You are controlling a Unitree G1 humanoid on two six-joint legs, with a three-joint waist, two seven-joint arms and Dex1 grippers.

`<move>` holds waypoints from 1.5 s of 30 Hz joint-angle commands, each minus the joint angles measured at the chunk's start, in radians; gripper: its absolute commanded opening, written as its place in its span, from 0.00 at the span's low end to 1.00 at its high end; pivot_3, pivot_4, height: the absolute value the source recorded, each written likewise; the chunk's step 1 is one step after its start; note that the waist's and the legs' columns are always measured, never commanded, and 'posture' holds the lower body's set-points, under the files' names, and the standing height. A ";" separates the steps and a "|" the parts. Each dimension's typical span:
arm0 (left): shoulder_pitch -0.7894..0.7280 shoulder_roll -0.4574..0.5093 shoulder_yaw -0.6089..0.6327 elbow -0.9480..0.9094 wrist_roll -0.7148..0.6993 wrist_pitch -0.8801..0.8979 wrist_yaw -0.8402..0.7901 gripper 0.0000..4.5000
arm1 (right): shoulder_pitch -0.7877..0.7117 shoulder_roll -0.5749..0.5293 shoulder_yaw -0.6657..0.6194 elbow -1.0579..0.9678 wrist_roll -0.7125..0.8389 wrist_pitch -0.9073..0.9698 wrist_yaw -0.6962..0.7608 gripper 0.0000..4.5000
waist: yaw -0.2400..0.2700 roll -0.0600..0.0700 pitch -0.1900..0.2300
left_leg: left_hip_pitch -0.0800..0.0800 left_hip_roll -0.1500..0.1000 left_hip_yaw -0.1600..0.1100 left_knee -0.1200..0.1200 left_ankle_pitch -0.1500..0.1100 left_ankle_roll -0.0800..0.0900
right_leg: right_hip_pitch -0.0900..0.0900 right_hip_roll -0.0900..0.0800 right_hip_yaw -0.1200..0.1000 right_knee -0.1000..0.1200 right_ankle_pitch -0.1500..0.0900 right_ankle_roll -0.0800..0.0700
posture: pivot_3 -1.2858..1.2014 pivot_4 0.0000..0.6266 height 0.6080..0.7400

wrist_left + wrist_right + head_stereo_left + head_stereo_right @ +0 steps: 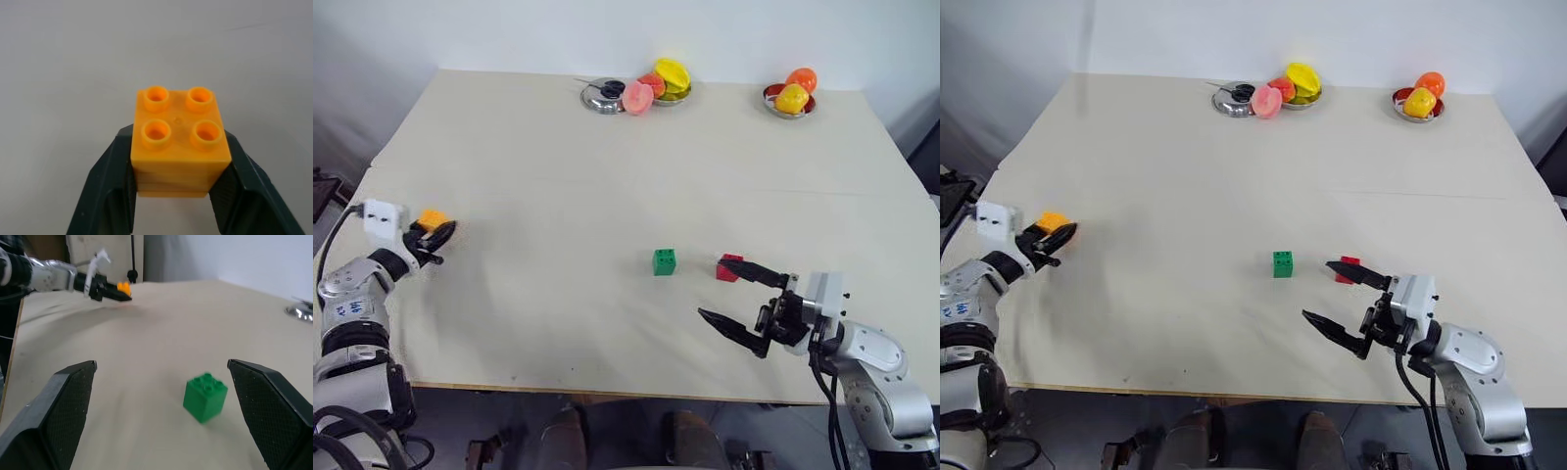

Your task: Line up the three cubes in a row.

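Next, my left gripper sets the orange-yellow cube free beside the green cube, on the side facing away from the red cube (604, 261).
My left gripper (436, 233) is shut on the orange-yellow cube (178, 142) near the table's left edge, with a black finger pressed on each side of it. That cube is held a little above the table. The green cube (664, 261) stands alone in the middle front of the table. The red cube (728, 267) sits a short way to its right, with the upper finger of my right gripper (719, 289) reaching partly across it. That gripper is open and holds nothing. In the right wrist view the green cube (205, 396) lies ahead between the wide-spread fingers.
The cream table (558, 147) carries metal bowls along its far edge: one (604, 96) beside a pink toy fruit (637, 98), one with several fruits (671, 83), and one at the far right (790, 98). A broad stretch of tabletop separates the orange-yellow cube from the green one.
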 commanded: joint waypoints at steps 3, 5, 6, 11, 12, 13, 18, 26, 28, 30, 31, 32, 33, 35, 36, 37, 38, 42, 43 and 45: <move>-0.060 -0.179 -0.270 -0.200 -0.008 -0.074 -0.452 0.34 | 0.105 -0.071 -0.155 -0.047 0.048 -0.014 0.039 1.00 | 0.030 0.000 0.000 | 0.000 0.000 0.001 0.004 -0.001 0.001 | 0.002 0.000 0.001 -0.001 0.001 0.001 | 0.52 0.24 1.00; -0.106 -0.221 -0.303 -0.139 0.010 -0.082 -0.484 0.34 | 0.132 -0.087 -0.181 -0.050 0.059 -0.004 0.049 1.00 | 0.025 0.000 0.000 | 0.000 0.000 0.001 0.005 -0.001 0.001 | 0.001 0.000 0.001 -0.003 0.001 0.001 | 0.52 0.24 1.00; -0.151 -0.256 -0.332 -0.084 0.038 -0.094 -0.485 0.34 | 0.152 -0.094 -0.198 -0.051 0.061 -0.001 0.054 1.00 | 0.019 0.000 0.000 | 0.000 0.000 0.001 0.004 -0.001 0.001 | 0.000 0.000 0.002 -0.003 0.001 0.001 | 0.52 0.24 1.00; -0.309 -0.364 -0.389 0.164 0.148 -0.165 -0.399 0.34 | 0.232 -0.095 -0.247 -0.091 0.070 0.009 0.043 1.00 | 0.007 0.000 0.000 | 0.000 0.000 0.002 0.004 -0.001 0.001 | -0.001 0.000 0.004 -0.003 0.001 0.001 | 0.52 0.24 1.00; -0.327 -0.375 -0.389 0.199 0.161 -0.175 -0.383 0.34 | 0.246 -0.089 -0.252 -0.105 0.071 0.009 0.035 1.00 | 0.006 0.000 0.000 | 0.000 0.000 0.002 0.005 -0.001 0.002 | -0.001 0.000 0.004 -0.003 0.001 0.002 | 0.52 0.24 1.00; -0.343 -0.384 -0.389 0.228 0.173 -0.186 -0.367 0.34 | 0.260 -0.082 -0.255 -0.117 0.070 0.007 0.026 1.00 | 0.003 0.000 0.000 | 0.000 0.000 0.002 0.005 -0.001 0.002 | -0.001 0.000 0.004 -0.003 0.001 0.002 | 0.52 0.24 1.00; -0.392 -0.387 -0.399 0.308 0.231 -0.208 -0.352 0.34 | 0.307 -0.054 -0.249 -0.160 0.058 -0.001 -0.009 1.00 | 0.005 0.000 0.000 | 0.000 0.000 0.003 0.004 -0.001 0.002 | -0.002 0.000 0.004 -0.002 0.001 0.002 | 0.52 0.24 1.00; -0.419 -0.369 -0.377 0.353 0.258 -0.209 -0.362 0.34 | 0.342 -0.037 -0.248 -0.174 0.048 -0.019 -0.024 1.00 | 0.005 0.000 0.000 | 0.000 0.000 0.002 0.005 -0.002 0.003 | -0.002 0.000 0.004 -0.002 0.001 0.001 | 0.52 0.24 1.00; -0.416 -0.361 -0.387 0.360 0.277 -0.221 -0.372 0.34 | 0.344 -0.039 -0.248 -0.172 0.048 -0.020 -0.024 1.00 | 0.004 0.000 0.000 | 0.000 0.000 0.002 0.005 -0.002 0.003 | -0.002 0.000 0.004 -0.002 0.001 0.001 | 0.52 0.24 1.00; -0.416 -0.349 -0.391 0.366 0.290 -0.217 -0.376 0.34 | 0.345 -0.043 -0.251 -0.168 0.049 -0.022 -0.019 1.00 | 0.003 0.000 0.000 | 0.000 0.000 0.002 0.005 -0.002 0.003 | -0.002 0.000 0.004 -0.002 0.001 0.001 | 0.52 0.24 1.00; -0.417 -0.346 -0.384 0.368 0.284 -0.205 -0.397 0.34 | 0.344 -0.044 -0.252 -0.166 0.049 -0.022 -0.018 1.00 | 0.003 0.000 0.000 | 0.000 0.000 0.002 0.005 -0.002 0.003 | -0.002 0.000 0.004 -0.002 0.001 0.001 | 0.52 0.24 1.00; -0.419 -0.344 -0.377 0.370 0.279 -0.192 -0.406 0.34 | 0.342 -0.045 -0.252 -0.165 0.049 -0.020 -0.019 1.00 | 0.002 0.000 0.000 | 0.000 0.000 0.002 0.005 -0.002 0.003 | -0.002 0.000 0.004 -0.002 0.001 0.001 | 0.52 0.24 1.00; -0.422 -0.340 -0.372 0.371 0.278 -0.188 -0.396 0.34 | 0.340 -0.047 -0.251 -0.163 0.049 -0.021 -0.018 1.00 | 0.002 0.000 0.000 | 0.000 0.000 0.002 0.005 -0.002 0.003 | -0.002 0.000 0.004 -0.002 0.001 0.001 | 0.52 0.24 1.00; -0.427 -0.333 -0.364 0.374 0.280 -0.180 -0.380 0.34 | 0.334 -0.048 -0.249 -0.159 0.049 -0.020 -0.017 1.00 | 0.003 0.000 0.000 | 0.000 0.000 0.002 0.005 -0.002 0.003 | -0.002 0.000 0.004 -0.001 0.001 0.001 | 0.52 0.24 1.00; -0.428 -0.331 -0.357 0.375 0.275 -0.180 -0.382 0.50 | 0.331 -0.047 -0.247 -0.156 0.047 -0.021 -0.016 1.00 | 0.003 0.000 0.000 | 0.000 0.000 0.002 0.005 -0.002 0.003 | -0.002 0.000 0.004 -0.001 0.001 0.001 | 0.52 0.24 1.00; -0.428 -0.329 -0.353 0.376 0.275 -0.178 -0.383 0.55 | 0.328 -0.047 -0.243 -0.153 0.045 -0.022 -0.016 1.00 | 0.003 0.000 0.000 | 0.000 0.000 0.002 0.005 -0.002 0.003 | -0.002 0.000 0.004 -0.001 0.001 0.001 | 0.52 0.24 1.00; -0.428 -0.330 -0.346 0.375 0.269 -0.180 -0.393 0.62 | 0.324 -0.045 -0.238 -0.150 0.042 -0.022 -0.015 1.00 | 0.005 0.000 0.000 | 0.000 0.000 0.002 0.005 -0.002 0.003 | -0.002 0.000 0.005 -0.001 0.001 0.001 | 0.52 0.24 1.00; -0.427 -0.334 -0.313 0.372 0.249 -0.192 -0.420 0.90 | 0.308 -0.040 -0.223 -0.141 0.034 -0.022 -0.012 1.00 | 0.005 0.000 0.000 | 0.000 0.000 0.002 0.005 -0.002 0.003 | -0.002 0.000 0.004 -0.001 0.001 0.001 | 0.52 0.24 1.00; -0.427 -0.332 -0.311 0.371 0.251 -0.196 -0.425 0.97 | 0.305 -0.040 -0.222 -0.139 0.034 -0.021 -0.011 1.00 | 0.005 0.000 0.000 | 0.000 0.000 0.002 0.005 -0.002 0.003 | -0.002 0.000 0.005 -0.001 0.001 0.002 | 0.52 0.24 1.00; -0.424 -0.322 -0.296 0.361 0.244 -0.225 -0.445 0.99 | 0.301 -0.041 -0.221 -0.134 0.034 -0.022 -0.005 1.00 | 0.005 0.000 0.000 | 0.000 0.000 0.002 0.005 -0.002 0.003 | -0.002 0.000 0.004 -0.001 0.001 0.001 | 0.52 0.24 1.00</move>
